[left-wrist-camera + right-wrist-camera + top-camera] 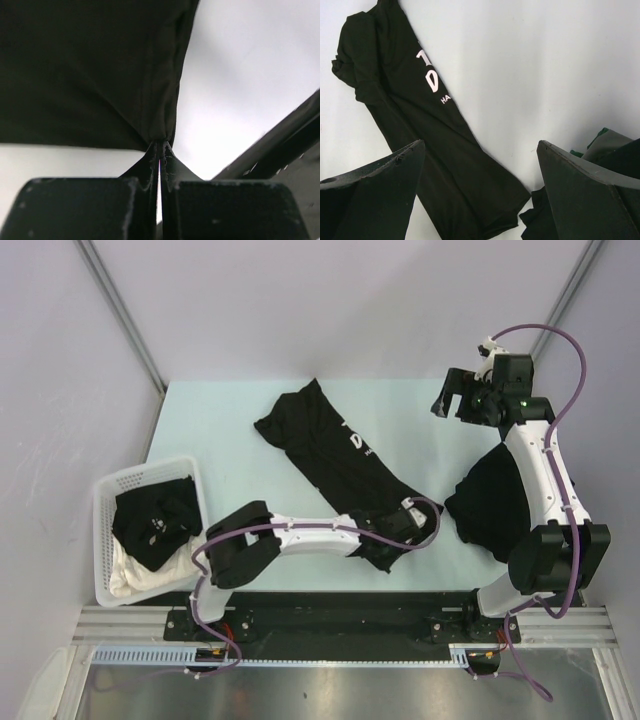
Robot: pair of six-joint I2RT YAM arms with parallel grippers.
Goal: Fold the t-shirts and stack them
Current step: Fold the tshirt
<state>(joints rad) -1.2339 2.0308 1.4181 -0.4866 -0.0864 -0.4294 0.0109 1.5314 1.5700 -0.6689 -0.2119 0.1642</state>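
The lettered t-shirt lies diagonal with just the tip of its corner in my left gripper. I will regrip deeper fabric [152, 119] and swing that end of the t-shirt toward the near edge.
A long black t-shirt [330, 455] with white lettering lies stretched diagonally across the pale table. My left gripper [403, 520] is at its near right end, shut on a pinch of the black fabric [159, 131], which rises bunched from the closed fingertips [161, 147]. My right gripper [452, 400] hangs open above the far right of the table, nothing between its fingers [395, 180]. The lettered shirt [420, 110] lies below it. A second black t-shirt [485, 500] sits bunched at the right, partly under the right arm.
A white lattice basket [105, 530] stands at the near left edge of the table. It holds a crumpled black t-shirt [155, 520] and a white cloth [130, 575]. Grey walls close in the table's far side and both ends.
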